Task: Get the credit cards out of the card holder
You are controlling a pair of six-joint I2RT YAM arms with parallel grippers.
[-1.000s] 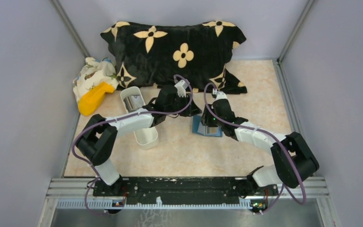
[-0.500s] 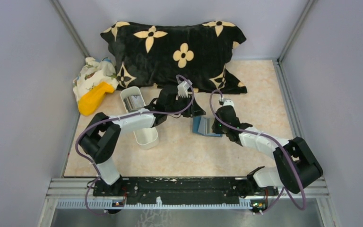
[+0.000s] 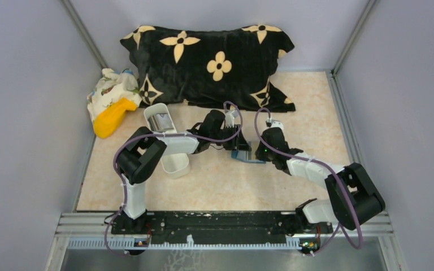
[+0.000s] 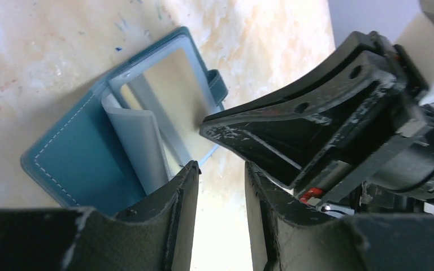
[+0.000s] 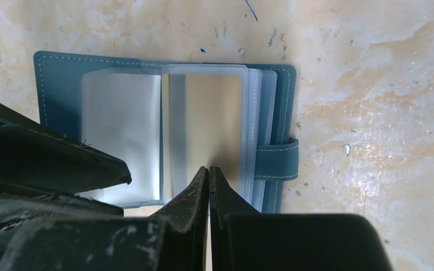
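The tan credit card's sleeve has my right gripper over its middle, so next my right gripper picks the sleeve up by its loose edge point(image 5: 251, 144) near the card holder's tab.
The blue-teal card holder point(image 5: 56, 84) lies open on the table, its clear sleeves fanned out and its tab point(image 5: 277, 161) to the right. A tan credit card point(image 5: 209, 118) shows inside one sleeve. My right gripper point(image 5: 209, 169) is shut, its tips meeting at the near edge of that sleeve; whether they pinch anything I cannot tell. My left gripper point(image 4: 219, 169) stands open just beside the card holder point(image 4: 85, 164), with only bare table between its fingers. From above, both grippers crowd the card holder point(image 3: 243, 155), the left gripper point(image 3: 234, 142) on its far left and the right gripper point(image 3: 259, 151) on its right.
A long white tray point(image 3: 175, 164) stands left of the holder under the left arm, with something silvery point(image 3: 159, 121) in its far end. A black flowered pillow point(image 3: 209, 62) fills the back. A yellow object point(image 3: 112, 117) and a patterned cloth point(image 3: 110, 84) sit at the back left.
My right gripper has shut and come back onto the holder's right side. The left arm has swung right and nearer, bringing its open gripper down beside the holder.
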